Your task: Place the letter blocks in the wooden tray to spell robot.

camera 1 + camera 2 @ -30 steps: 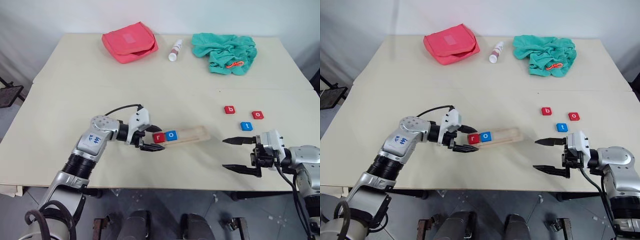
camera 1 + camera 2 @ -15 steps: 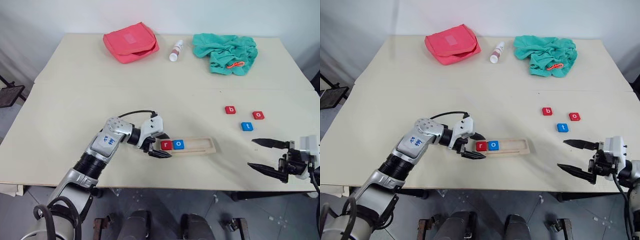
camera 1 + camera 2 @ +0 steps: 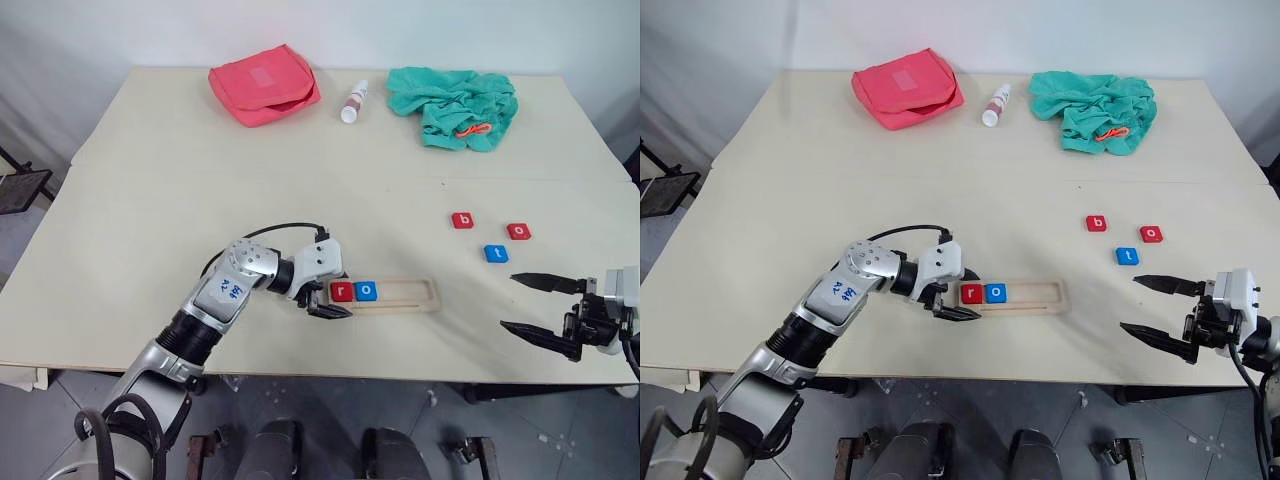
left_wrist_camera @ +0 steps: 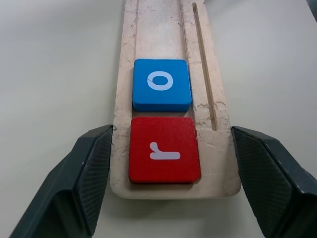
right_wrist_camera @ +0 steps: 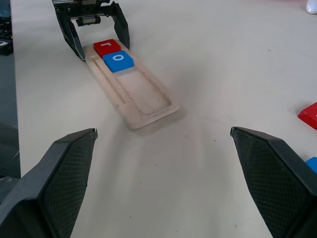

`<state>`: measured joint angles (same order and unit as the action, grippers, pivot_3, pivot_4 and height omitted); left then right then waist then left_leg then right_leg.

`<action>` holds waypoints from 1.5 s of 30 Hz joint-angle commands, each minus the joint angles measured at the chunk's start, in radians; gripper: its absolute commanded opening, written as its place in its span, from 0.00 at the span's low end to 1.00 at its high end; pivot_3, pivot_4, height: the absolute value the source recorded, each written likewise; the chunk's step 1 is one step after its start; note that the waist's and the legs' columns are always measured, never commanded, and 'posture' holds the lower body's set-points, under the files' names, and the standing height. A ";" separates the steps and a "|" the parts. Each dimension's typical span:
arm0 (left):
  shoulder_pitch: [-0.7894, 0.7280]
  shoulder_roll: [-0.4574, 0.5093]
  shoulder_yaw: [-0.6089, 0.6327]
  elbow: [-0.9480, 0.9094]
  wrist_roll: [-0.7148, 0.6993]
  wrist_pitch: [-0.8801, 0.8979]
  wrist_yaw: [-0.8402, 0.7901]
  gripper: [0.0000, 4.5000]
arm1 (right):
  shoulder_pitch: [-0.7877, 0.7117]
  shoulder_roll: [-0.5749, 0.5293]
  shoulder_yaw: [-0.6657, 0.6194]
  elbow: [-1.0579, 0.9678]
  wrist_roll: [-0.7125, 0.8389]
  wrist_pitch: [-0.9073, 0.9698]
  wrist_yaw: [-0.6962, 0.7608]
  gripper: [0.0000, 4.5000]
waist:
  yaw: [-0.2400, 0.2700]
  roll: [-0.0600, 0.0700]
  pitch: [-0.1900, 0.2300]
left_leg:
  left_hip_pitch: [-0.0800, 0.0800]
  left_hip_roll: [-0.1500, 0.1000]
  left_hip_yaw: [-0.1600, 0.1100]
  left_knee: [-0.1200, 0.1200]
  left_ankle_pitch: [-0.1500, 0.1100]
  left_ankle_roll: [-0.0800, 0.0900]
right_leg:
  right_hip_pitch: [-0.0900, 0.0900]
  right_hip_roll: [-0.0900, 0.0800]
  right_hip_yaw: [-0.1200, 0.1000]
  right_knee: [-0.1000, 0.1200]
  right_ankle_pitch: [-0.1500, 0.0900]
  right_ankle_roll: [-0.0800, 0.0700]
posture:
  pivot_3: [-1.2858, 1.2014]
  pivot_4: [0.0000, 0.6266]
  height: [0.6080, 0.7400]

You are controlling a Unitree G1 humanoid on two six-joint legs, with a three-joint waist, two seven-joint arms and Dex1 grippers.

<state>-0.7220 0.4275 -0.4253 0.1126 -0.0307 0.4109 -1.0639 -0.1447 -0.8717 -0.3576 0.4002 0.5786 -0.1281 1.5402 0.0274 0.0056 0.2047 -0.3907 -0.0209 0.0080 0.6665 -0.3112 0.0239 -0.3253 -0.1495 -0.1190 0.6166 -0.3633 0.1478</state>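
The red b block comes next, as b follows the o in robot, so my right gripper should go to it and close on the b block's sides (image 3: 462, 220) (image 5: 310, 115).
The wooden tray (image 3: 400, 294) lies near the table's front edge, level across the view. A red r block (image 3: 342, 291) and a blue o block (image 3: 366, 291) sit side by side at its left end. My left gripper (image 3: 336, 294) is shut on that end of the tray, one finger against each long side, as the left wrist view shows (image 4: 172, 131). Loose on the table to the right lie a red b block (image 3: 462, 220), a red o block (image 3: 518, 231) and a blue t block (image 3: 495, 253). My right gripper (image 3: 508, 302) hangs open and empty, nearer the front edge than the t block.
Along the far edge lie a pink pouch (image 3: 262, 82), a small white bottle (image 3: 351, 102) and a crumpled teal cloth (image 3: 455, 105). Bare tabletop separates the tray from the loose blocks.
My left gripper has dragged the tray rightward and swung it from tilted to level. My right gripper has drawn back to the right, away from the tray.
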 commanded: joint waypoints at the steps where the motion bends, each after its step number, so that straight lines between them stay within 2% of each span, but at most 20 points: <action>1: 0.017 0.004 -0.015 -0.052 0.010 -0.022 -0.009 0.98 | -0.001 -0.010 -0.011 -0.031 0.007 0.004 0.025 1.00 | 0.000 0.000 0.000 | 0.000 0.000 0.000 0.000 0.000 0.000 | 0.000 0.000 0.000 0.000 0.000 0.000 | 0.52 0.24 1.00; 5: 0.032 0.001 0.003 -0.075 0.007 -0.056 0.013 0.99 | 0.018 -0.012 -0.015 -0.076 0.007 0.033 -0.008 1.00 | 0.001 0.000 0.000 | 0.000 0.000 -0.001 0.000 0.000 0.000 | 0.000 0.000 0.000 0.000 0.000 0.000 | 0.52 0.24 1.00; 11: 0.053 0.001 0.131 -0.112 -0.131 -0.154 -0.035 0.99 | 0.076 -0.007 -0.046 -0.200 0.016 0.133 -0.129 1.00 | 0.001 0.000 0.000 | 0.000 0.000 -0.001 0.001 0.000 0.000 | 0.000 0.000 0.000 0.000 0.000 0.000 | 0.52 0.24 1.00; 16: 0.064 0.037 0.278 -0.098 -0.256 -0.198 -0.082 0.99 | 0.115 0.040 -0.080 -0.380 -0.031 0.308 -0.488 1.00 | 0.000 0.000 0.000 | 0.000 0.000 -0.001 0.001 0.000 0.000 | 0.000 0.000 0.000 0.001 0.000 0.000 | 0.52 0.24 1.00; 22: 0.122 0.057 0.388 -0.040 -0.332 -0.330 -0.138 0.99 | 0.103 0.114 -0.105 -0.524 -0.026 0.449 -0.768 1.00 | 0.000 0.000 0.000 | 0.000 0.000 -0.001 0.000 0.000 0.000 | 0.000 0.000 0.001 0.002 0.000 0.000 | 0.52 0.24 1.00; 24: 0.156 0.064 0.418 -0.026 -0.360 -0.367 -0.170 0.99 | 0.111 0.103 -0.090 -0.563 -0.061 0.515 -0.843 1.00 | 0.002 0.000 0.000 | 0.000 0.000 -0.001 0.001 0.000 0.000 | 0.000 0.000 0.001 0.002 0.000 0.000 | 0.52 0.24 1.00; 28: 0.210 0.054 0.474 0.000 -0.430 -0.422 -0.220 0.99 | 0.144 0.109 -0.103 -0.612 -0.117 0.524 -0.915 1.00 | 0.002 0.000 0.000 | 0.000 0.000 -0.002 0.000 0.000 0.000 | -0.001 0.000 0.001 0.003 0.000 0.000 | 0.52 0.24 1.00; 30: 0.235 0.062 0.474 0.001 -0.427 -0.430 -0.226 0.99 | 0.182 0.096 -0.123 -0.625 -0.129 0.517 -0.902 1.00 | 0.003 0.000 0.000 | 0.000 0.000 -0.001 0.001 0.000 0.000 | -0.001 0.000 0.001 0.003 0.000 0.000 | 0.52 0.24 1.00; 34: 0.277 0.086 0.473 0.049 -0.399 -0.483 -0.251 0.99 | 0.276 0.085 -0.195 -0.640 -0.054 0.602 -0.851 1.00 | 0.002 0.000 0.000 | 0.001 -0.001 -0.001 0.000 0.000 0.000 | 0.000 0.000 0.001 0.003 0.000 0.000 | 0.52 0.24 1.00; 41: 0.298 0.098 0.459 0.099 -0.384 -0.539 -0.272 0.99 | 0.288 0.077 -0.226 -0.601 -0.039 0.627 -0.810 1.00 | -0.003 0.000 0.000 | 0.003 0.000 0.001 0.000 0.001 0.001 | 0.000 0.000 0.004 0.003 0.000 0.000 | 0.52 0.24 1.00; 45: 0.301 0.087 0.465 0.152 -0.386 -0.586 -0.282 0.99 | 0.246 0.075 -0.234 -0.560 -0.031 0.633 -0.805 1.00 | -0.003 0.000 0.000 | 0.003 0.000 0.002 0.000 0.001 0.001 | 0.000 0.000 0.004 0.003 0.000 0.000 | 0.52 0.24 1.00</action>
<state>-0.4268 0.5162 0.0285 0.2567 -0.4179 -0.1461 -1.3365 0.1109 -0.7753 -0.5527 -0.1610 0.5294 0.5047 0.7272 0.0245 0.0060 0.2044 -0.3879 -0.0210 0.0098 0.6664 -0.3106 0.0246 -0.3255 -0.1498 -0.1147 0.6200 -0.3633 0.1478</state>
